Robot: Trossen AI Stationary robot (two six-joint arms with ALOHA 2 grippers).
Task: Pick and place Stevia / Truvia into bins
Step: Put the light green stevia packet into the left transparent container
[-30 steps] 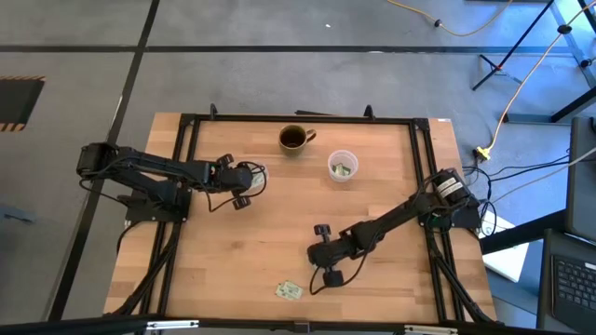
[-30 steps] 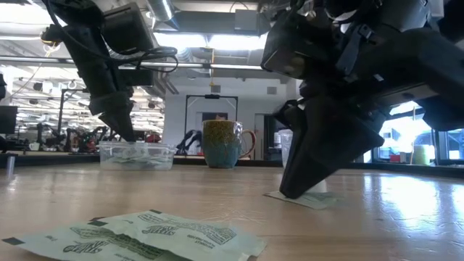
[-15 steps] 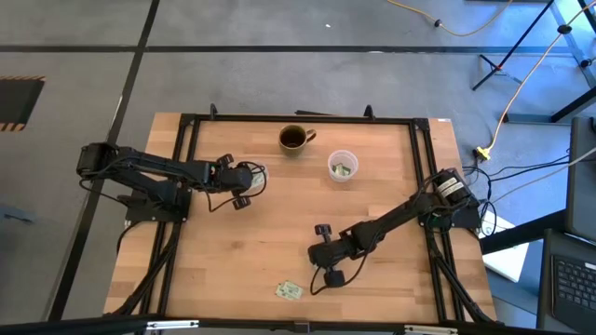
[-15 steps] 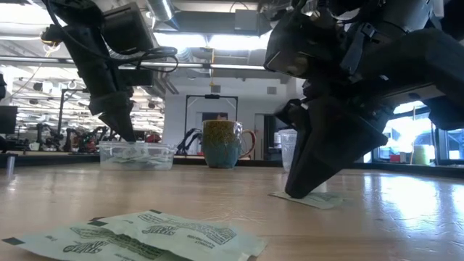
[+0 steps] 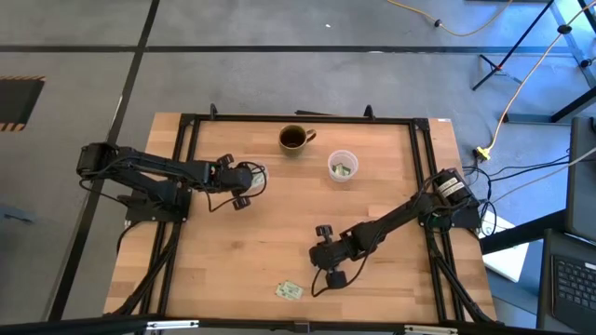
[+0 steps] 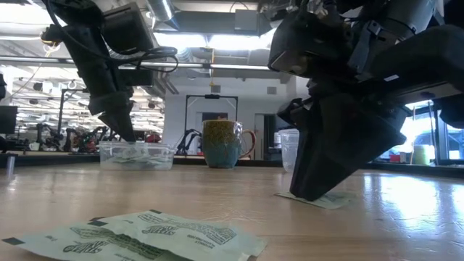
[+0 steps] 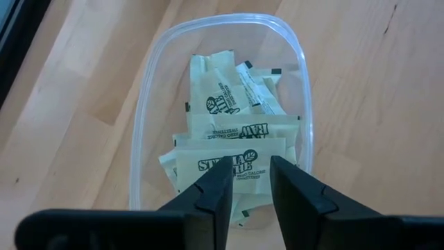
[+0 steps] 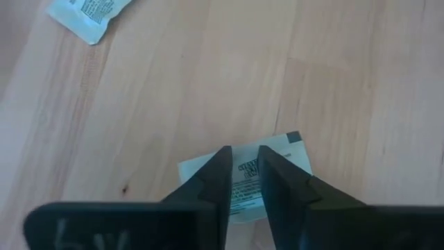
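Observation:
Next, I spread my right gripper's fingers, which stand too close together on the flat sachet's top, and pinch the sachet's middle point(image 8: 245, 182) into a fold before lifting.
A clear shallow tub point(image 7: 142, 104) at the table's left holds several pale green and white Stevia sachets point(image 7: 232, 125). My left gripper point(image 7: 246, 184) hangs open just above them, pointing steeply down, with nothing between its fingers. Near the table's middle front, my right gripper point(image 8: 244, 163) stands open by a narrow gap over one sachet point(image 8: 281, 156) that lies flat on the wood. More sachets point(image 5: 289, 290) lie near the front edge. A small clear cup point(image 5: 342, 166) at the far right holds a few sachets. My right gripper comes down on the single sachet from above, slanting from the table's right. Its fingertips point(image 6: 312, 190) stand on the sachet's top face point(image 8: 244, 173), a little apart. The sachet lies flat on the table point(image 6: 333, 200).
A dark mug point(image 5: 294, 139) with a handle stands at the far edge, between the tub and the cup. A black frame point(image 5: 186, 121) runs around the table top. Bare wood point(image 5: 270, 233) lies between the two arms.
My right gripper's fingertips have shifted a little toward the table's right edge, and the sachet under them has slid the same way along the wood.

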